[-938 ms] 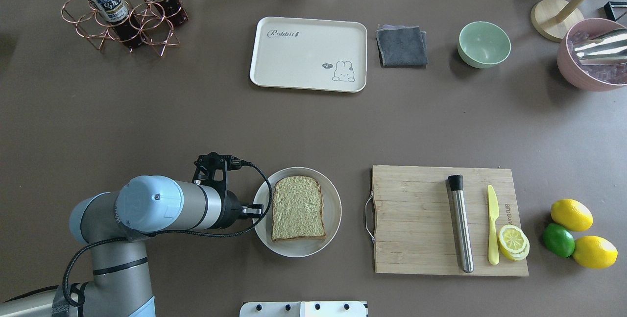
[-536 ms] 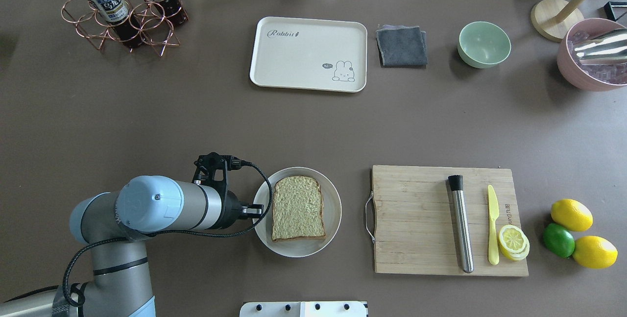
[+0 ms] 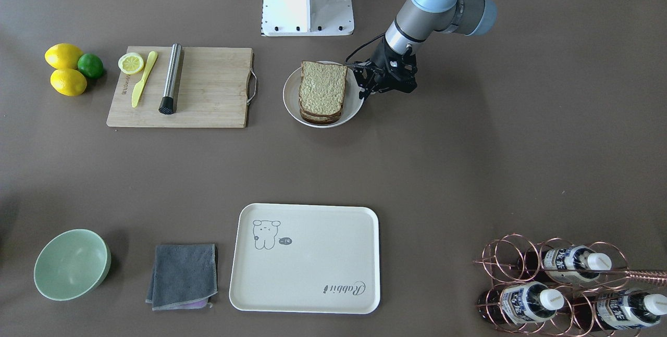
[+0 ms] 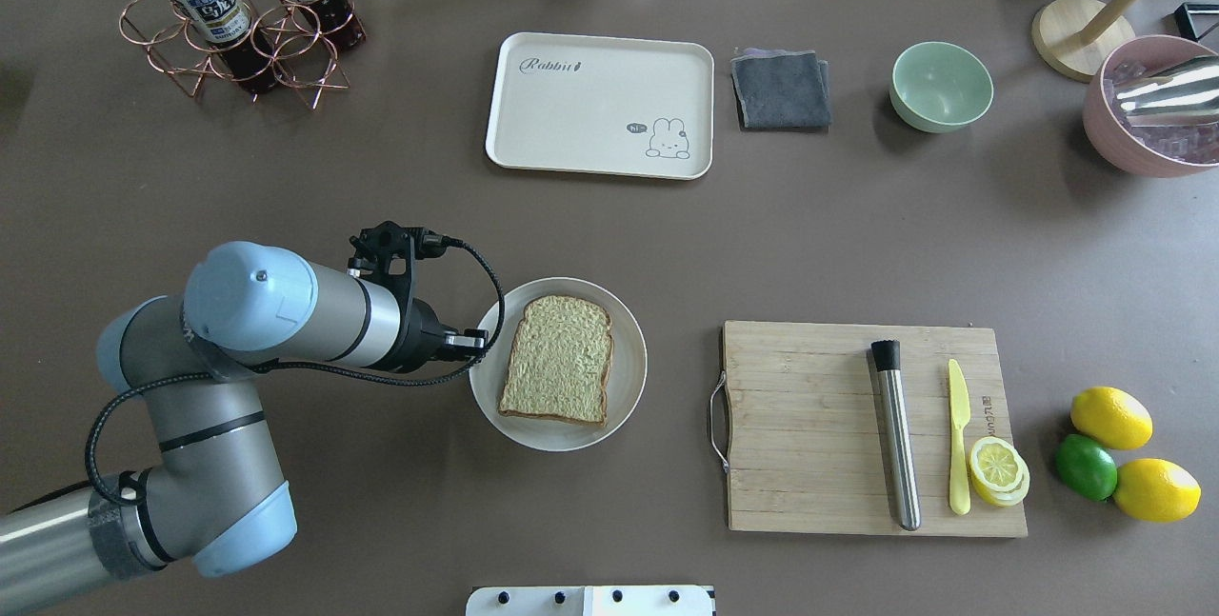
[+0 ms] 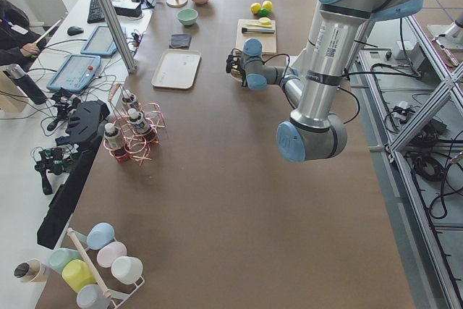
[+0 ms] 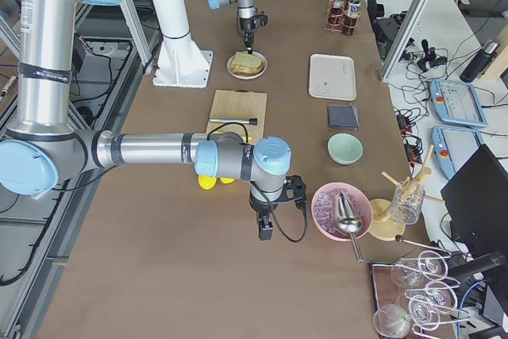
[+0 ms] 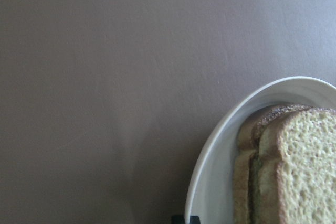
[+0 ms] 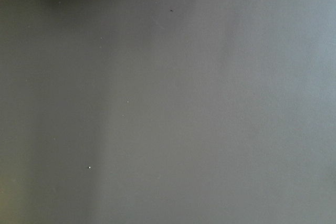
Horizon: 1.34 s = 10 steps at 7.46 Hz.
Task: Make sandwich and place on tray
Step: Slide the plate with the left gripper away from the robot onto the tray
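I need to put the white plate, sandwich and all, in the middle of the cream tray (image 3: 304, 262) with my left gripper.
The sandwich (image 4: 557, 359), two stacked slices of speckled tan bread, lies on a round white plate (image 4: 629, 349); no egg shows. My left gripper (image 4: 476, 342) is shut on the plate's left rim. It also shows in the front view (image 3: 363, 89) beside the plate (image 3: 292, 102) and the sandwich (image 3: 322, 89). The left wrist view shows the plate rim (image 7: 210, 166) and bread (image 7: 294, 166). The cream tray (image 4: 600, 105) lies empty at the far middle. My right gripper (image 6: 264, 232) shows only in the right side view, near a pink bowl; I cannot tell its state.
A wooden cutting board (image 4: 809, 426) with a steel muddler (image 4: 897, 435), yellow knife (image 4: 957, 435) and lemon slices (image 4: 997, 468) lies right of the plate. Lemons and a lime (image 4: 1086, 466) lie beyond it. Grey cloth (image 4: 781, 89), green bowl (image 4: 941, 86), pink bowl (image 4: 1148, 107), bottle rack (image 4: 238, 21).
My left arm has moved away from the robot and slightly left, taking the plate and sandwich with it; the plate has turned a little. Nothing else has moved.
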Each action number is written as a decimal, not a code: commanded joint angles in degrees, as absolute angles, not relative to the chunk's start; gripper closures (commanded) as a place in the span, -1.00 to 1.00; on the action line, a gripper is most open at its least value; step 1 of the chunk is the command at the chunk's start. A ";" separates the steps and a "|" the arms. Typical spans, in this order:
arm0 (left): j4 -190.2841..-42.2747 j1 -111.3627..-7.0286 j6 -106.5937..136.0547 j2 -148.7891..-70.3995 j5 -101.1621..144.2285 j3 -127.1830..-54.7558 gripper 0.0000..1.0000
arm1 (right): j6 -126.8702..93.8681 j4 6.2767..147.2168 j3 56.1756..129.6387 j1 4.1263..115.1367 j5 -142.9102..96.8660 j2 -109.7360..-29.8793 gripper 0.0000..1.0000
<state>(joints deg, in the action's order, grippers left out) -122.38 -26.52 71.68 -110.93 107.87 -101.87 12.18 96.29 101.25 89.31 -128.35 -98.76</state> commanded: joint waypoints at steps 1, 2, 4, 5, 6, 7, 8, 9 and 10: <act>-122.26 -35.22 68.41 -117.30 116.35 -94.53 1.00 | 12.04 96.24 100.99 89.65 -128.32 -99.05 -1.00; -122.17 -38.03 65.59 -119.94 116.80 -90.57 1.00 | 12.04 96.24 100.64 89.65 -128.41 -99.05 -1.00; -122.25 -42.52 65.21 -125.65 120.04 -83.27 1.00 | 11.95 96.33 100.64 89.65 -128.41 -99.14 -1.00; -122.26 -43.84 65.30 -129.77 120.15 -78.36 1.00 | 11.87 96.33 100.63 89.65 -128.50 -99.14 -1.00; -122.26 -44.99 65.30 -133.12 121.28 -74.05 1.00 | 11.78 96.33 100.63 89.65 -128.50 -99.05 -1.00; -122.43 -46.04 65.22 -136.46 121.64 -69.48 1.00 | 11.86 96.33 100.55 89.65 -128.58 -99.14 -1.00; -122.61 -46.92 65.13 -140.41 121.64 -64.74 1.00 | 11.87 96.33 100.29 89.65 -128.50 -99.14 -1.00; -122.96 -47.46 65.04 -144.63 121.64 -59.03 1.00 | 11.78 96.33 100.28 89.65 -128.50 -99.14 -1.00; -126.44 -47.46 65.04 -147.02 121.38 -53.23 1.00 | 11.78 96.33 100.28 89.65 -128.50 -99.14 -1.00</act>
